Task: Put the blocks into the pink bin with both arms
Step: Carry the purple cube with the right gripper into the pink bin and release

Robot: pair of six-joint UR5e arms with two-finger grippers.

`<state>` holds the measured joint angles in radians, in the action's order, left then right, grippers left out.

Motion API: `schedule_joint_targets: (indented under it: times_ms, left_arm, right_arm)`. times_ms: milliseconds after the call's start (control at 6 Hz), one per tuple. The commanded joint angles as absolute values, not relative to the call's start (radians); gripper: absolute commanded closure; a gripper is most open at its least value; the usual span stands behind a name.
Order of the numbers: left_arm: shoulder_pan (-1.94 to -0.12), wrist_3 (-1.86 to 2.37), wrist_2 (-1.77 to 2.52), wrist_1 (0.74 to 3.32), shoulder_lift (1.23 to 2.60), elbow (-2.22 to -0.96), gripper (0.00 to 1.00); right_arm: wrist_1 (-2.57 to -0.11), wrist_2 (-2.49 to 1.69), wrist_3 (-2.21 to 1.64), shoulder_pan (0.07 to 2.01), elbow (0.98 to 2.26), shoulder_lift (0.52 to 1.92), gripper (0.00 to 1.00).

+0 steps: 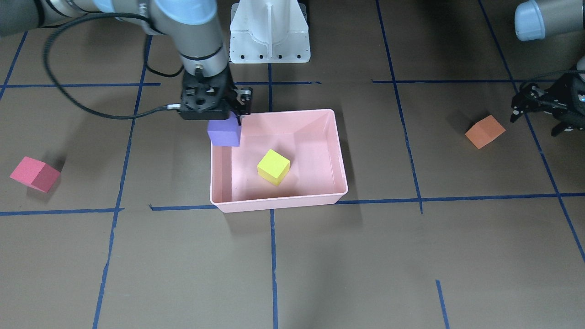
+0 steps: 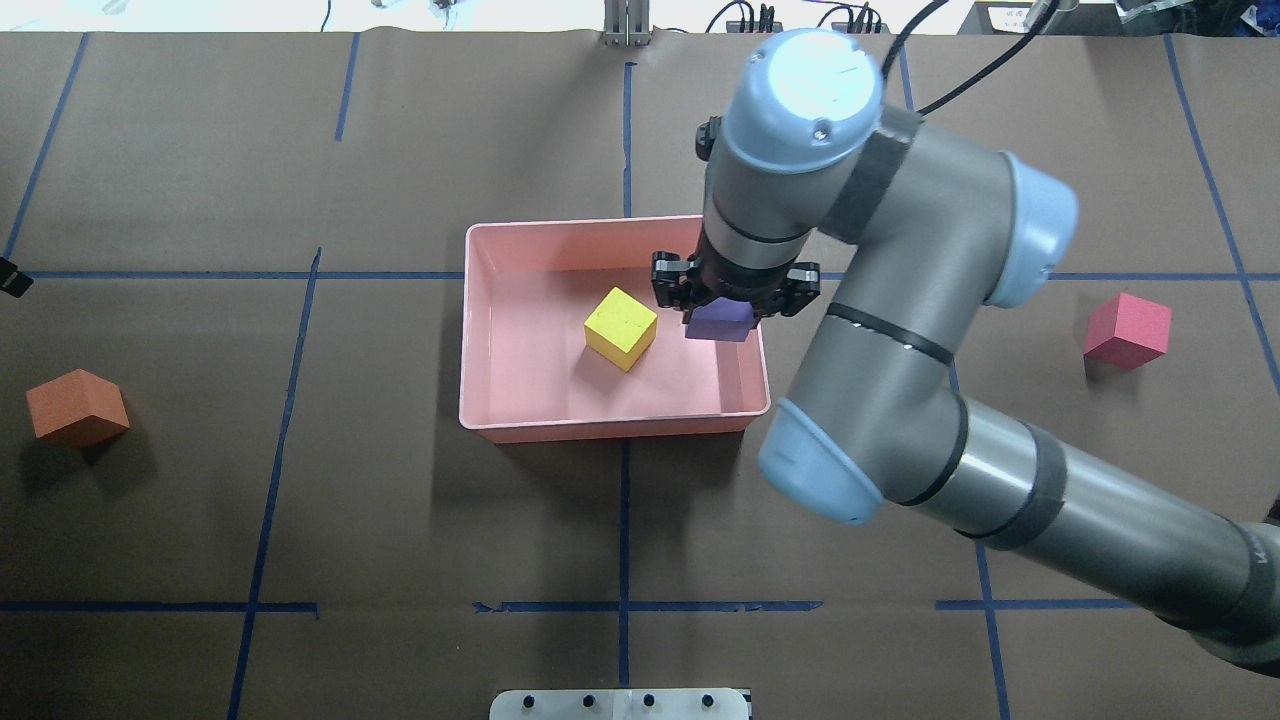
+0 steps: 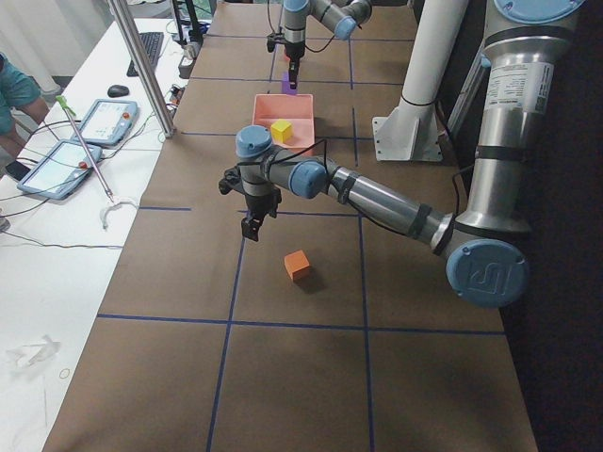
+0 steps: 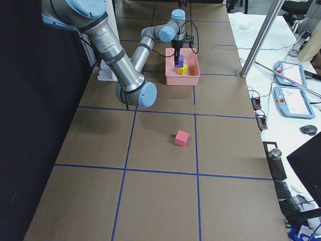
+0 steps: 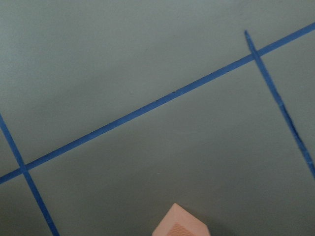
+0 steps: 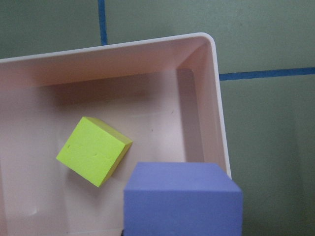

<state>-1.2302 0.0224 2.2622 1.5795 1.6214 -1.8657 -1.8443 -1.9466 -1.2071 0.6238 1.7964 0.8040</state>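
Observation:
The middle of the orange block [image 1: 484, 131] [image 5: 181, 227] is the next place for my left gripper to go and close on the block's opposite sides.
My right gripper [image 1: 222, 118] is shut on the purple block [image 1: 224, 132] and holds it above a corner of the pink bin [image 1: 279, 203], partly over the rim, as the right wrist view shows [image 6: 182, 199]. The yellow block [image 1: 273, 167] lies inside the bin. The red block [image 1: 35, 174] sits on the table on my right side. The orange block [image 1: 485, 131] sits on my left side. My left gripper [image 1: 537, 121] is open and empty, hovering just beside the orange block, whose tip shows in the left wrist view [image 5: 179, 223].
The white pedestal [image 1: 269, 32] stands behind the bin. Blue tape lines cross the brown table. A side bench with tablets [image 3: 94, 122] and a metal pole [image 3: 141, 66] lies along the table's long side, opposite the pedestal.

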Motion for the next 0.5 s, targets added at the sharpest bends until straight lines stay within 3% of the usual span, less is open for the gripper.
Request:
schedule_joint_targets:
  times_ms: [0,333]
  left_arm:
    - [-1.236,0.012,2.269,1.708,1.522,-1.836,0.00]
    - [-1.233,0.020,2.266,1.867,1.444,-1.833,0.00]
  right_arm:
    - [-1.844,-1.916,-1.253,0.601,1.795,0.785,0.00]
    - [-1.853,-1.927,-1.105,0.626,1.895,0.869,0.00]
